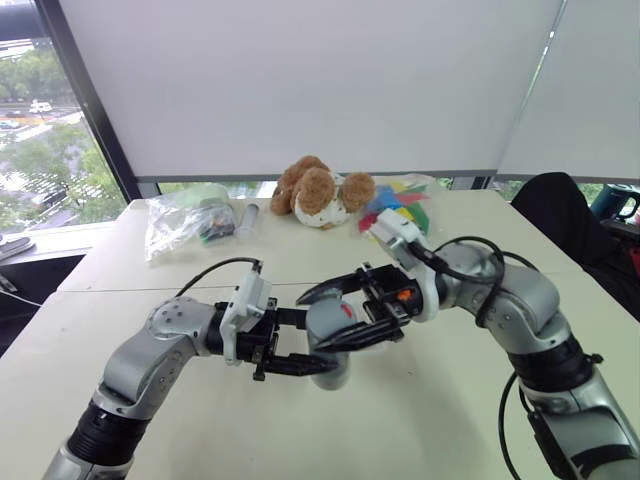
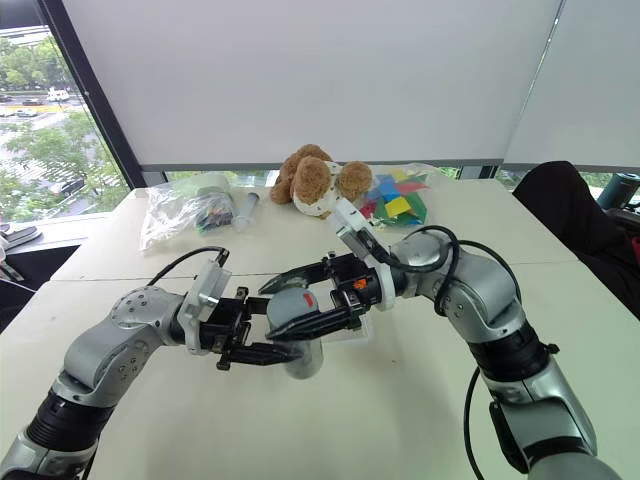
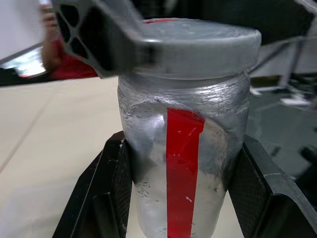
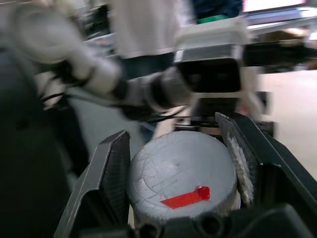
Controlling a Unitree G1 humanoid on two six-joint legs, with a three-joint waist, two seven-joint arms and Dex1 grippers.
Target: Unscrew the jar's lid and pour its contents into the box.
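Observation:
The grey lid sits on the jar with the robot's right gripper slanted across it, so that gripper should open, swing back and grip the lid's rim (image 4: 148, 210) for another twist before lifting.
The jar (image 3: 183, 163), silvery with a red stripe down its side, is held upright above the table between my two arms. My left gripper (image 1: 318, 345) is shut on the jar's body, one black finger on each side. Its grey lid (image 4: 181, 171), marked with a red strip, sits on the jar's top. My right gripper (image 4: 181, 173) comes in from the right and is shut on the lid's rim. The contents are hidden inside the frosted jar. A clear edge of the box (image 2: 355, 335) shows on the table just behind the right gripper.
At the table's far side lie a brown plush bear (image 1: 320, 190), a clear bag of odds and ends (image 1: 190, 220) and a clear bag of coloured pieces (image 1: 400, 200). A person's dark-clothed leg shows past the right edge.

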